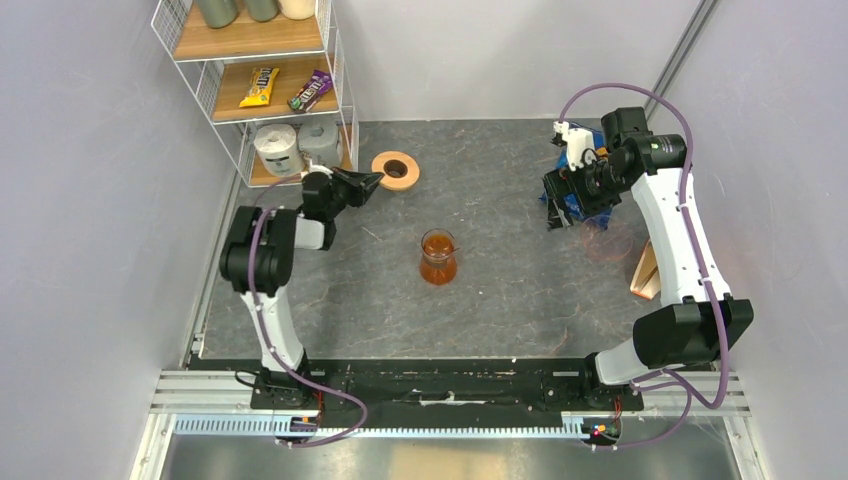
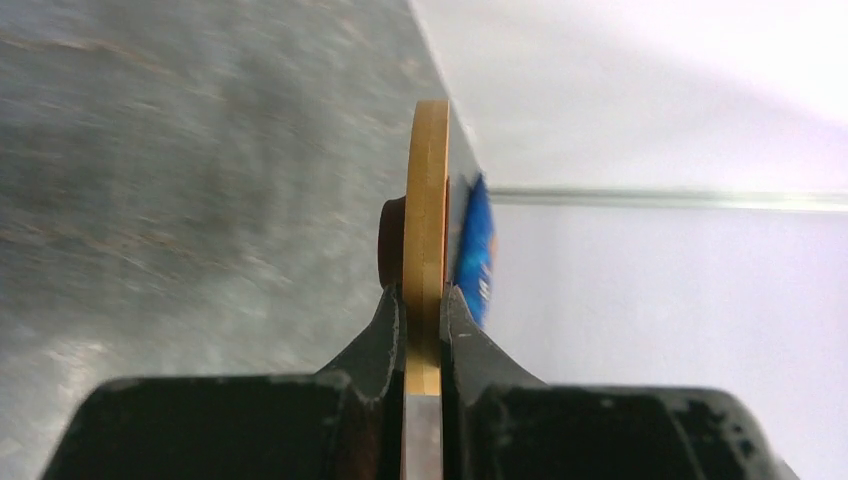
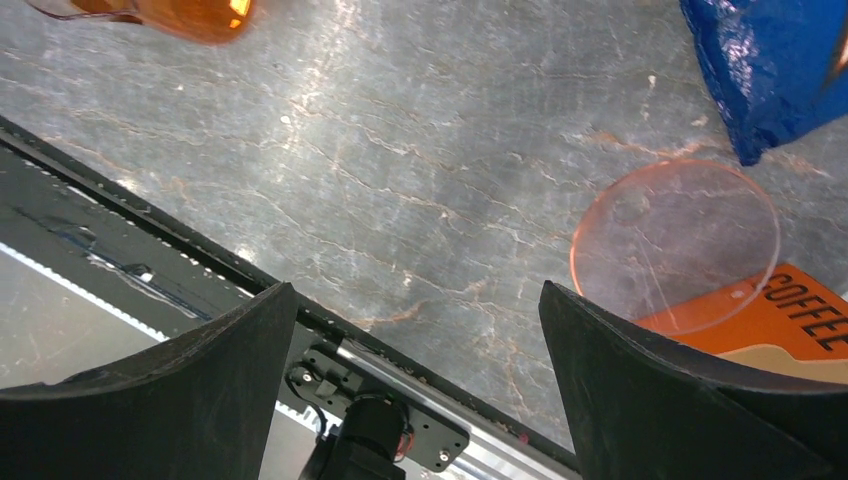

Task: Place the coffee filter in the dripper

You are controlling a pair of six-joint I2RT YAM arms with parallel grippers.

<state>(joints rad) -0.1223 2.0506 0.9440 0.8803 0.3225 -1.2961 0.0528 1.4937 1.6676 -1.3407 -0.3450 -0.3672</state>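
The flat wooden ring will be set down. My left gripper will release it on the opening of the orange-brown glass carafe (image 1: 437,239).
The carafe (image 1: 438,258), an orange-brown glass vessel with an open neck, stands upright mid-table; its edge shows at the top left of the right wrist view (image 3: 190,12). My left gripper (image 1: 376,181) is at the back left, shut on the rim of a flat orange-brown ring with a dark centre hole (image 1: 397,168). The left wrist view shows this ring edge-on (image 2: 428,200) between the gripper (image 2: 425,300) jaws. My right gripper (image 1: 560,208) hangs open and empty (image 3: 415,292) over the right side. A tan paper edge (image 3: 785,362), perhaps the coffee filter, lies on an orange pack marked COFFEE (image 3: 800,310).
A blue crisp bag (image 1: 566,195) lies under the right gripper (image 3: 770,70). A clear pinkish funnel (image 1: 607,240) stands beside the orange pack (image 1: 646,272). A wire shelf (image 1: 262,90) with a paper roll (image 1: 277,148) and snacks stands at the back left.
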